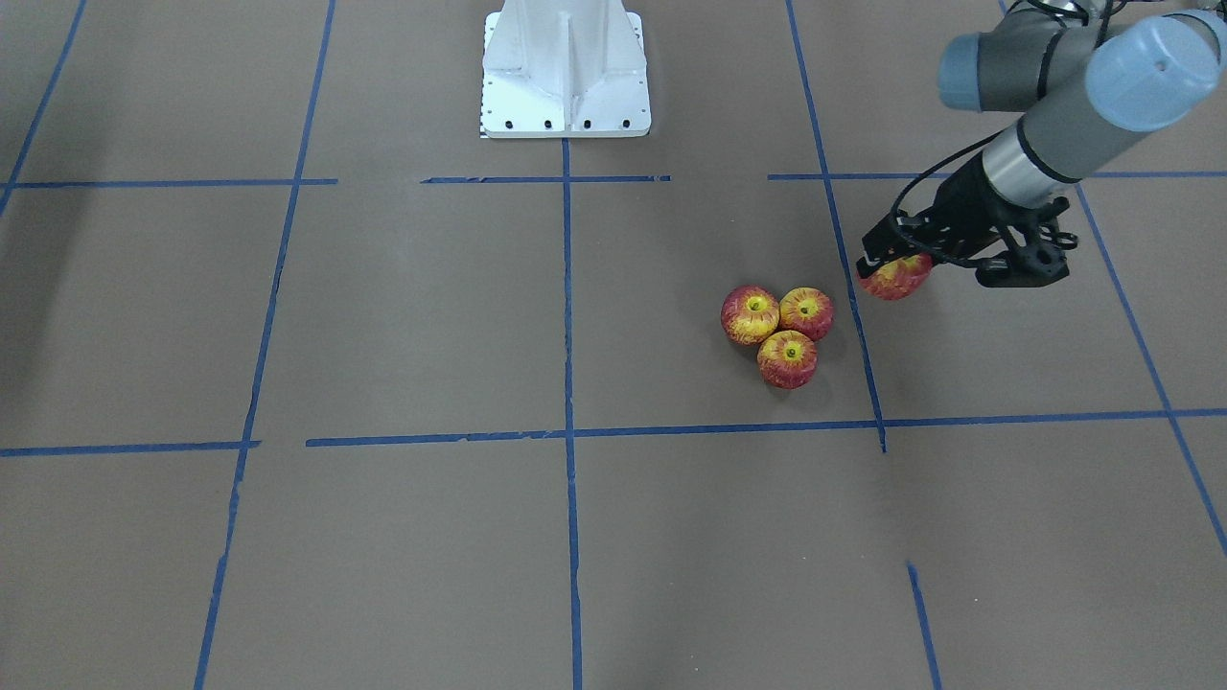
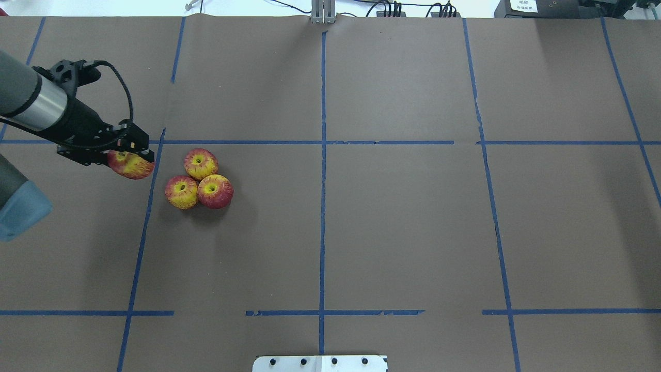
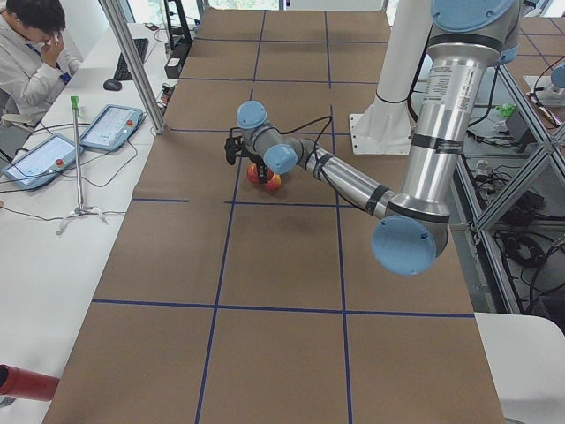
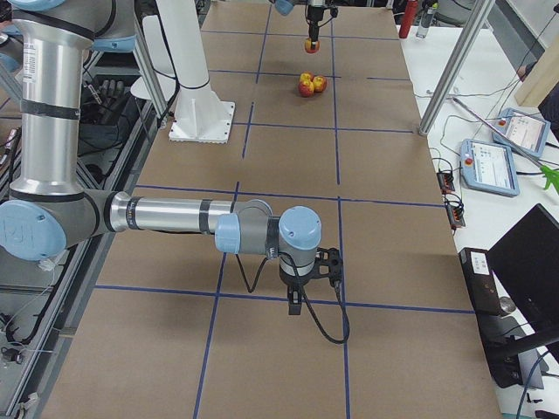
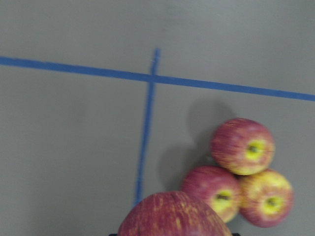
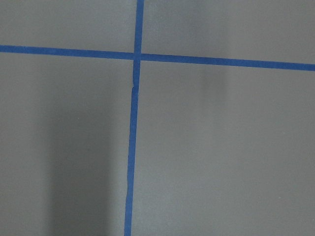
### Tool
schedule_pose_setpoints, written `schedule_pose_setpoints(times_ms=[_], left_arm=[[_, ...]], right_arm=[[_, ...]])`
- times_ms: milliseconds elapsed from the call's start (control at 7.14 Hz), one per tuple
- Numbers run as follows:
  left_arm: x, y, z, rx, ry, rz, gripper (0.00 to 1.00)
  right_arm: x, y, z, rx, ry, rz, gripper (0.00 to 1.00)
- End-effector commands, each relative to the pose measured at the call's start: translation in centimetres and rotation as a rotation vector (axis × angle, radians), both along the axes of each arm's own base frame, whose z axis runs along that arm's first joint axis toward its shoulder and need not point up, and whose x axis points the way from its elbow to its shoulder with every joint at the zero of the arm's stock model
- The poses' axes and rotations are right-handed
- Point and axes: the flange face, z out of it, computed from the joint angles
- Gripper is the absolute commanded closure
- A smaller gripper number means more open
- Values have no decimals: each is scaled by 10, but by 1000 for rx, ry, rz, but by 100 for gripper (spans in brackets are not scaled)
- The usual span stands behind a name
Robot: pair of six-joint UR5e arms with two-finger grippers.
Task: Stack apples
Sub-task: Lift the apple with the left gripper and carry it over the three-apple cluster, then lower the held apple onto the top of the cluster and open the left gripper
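Observation:
The robot's left gripper should release the held apple on top of the cluster of touching apples [image 1: 796, 310] [image 5: 239, 177], over the middle of the cluster.
Three red-and-yellow apples sit touching in a triangle on the brown table: one [image 2: 201, 163], a second [image 2: 181, 191] and a third [image 2: 215, 191]. They also show in the front view [image 1: 787, 358] and in the left wrist view [image 5: 243, 146]. My left gripper [image 2: 135, 155] is shut on a fourth apple [image 2: 131, 164] and holds it above the table, just beside the cluster on the robot's left. This held apple also shows in the front view [image 1: 896, 273] and at the bottom of the left wrist view [image 5: 174, 216]. My right gripper [image 4: 301, 297] shows only in the exterior right view, far from the apples, and is empty; I cannot tell whether it is open or closed.
The white robot base [image 1: 566, 67] stands at the table's robot side. Blue tape lines [image 2: 323, 155] divide the brown table cover. An operator [image 3: 35, 53], tablets [image 3: 110, 126] and a metal post [image 3: 132, 62] are beside the table, across from the robot base.

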Motion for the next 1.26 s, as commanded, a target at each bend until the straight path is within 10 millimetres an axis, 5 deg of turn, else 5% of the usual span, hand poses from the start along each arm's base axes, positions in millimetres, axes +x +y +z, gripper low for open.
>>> schedule_pose_setpoints(times_ms=[0,1120], left_arm=[[63,17,-15,7,-45,-16,100],[99,-2,-12,58,-114,-70,100]], right_arm=[[0,0,0,1,0,-1,0],[0,0,0,0,0,0,0]])
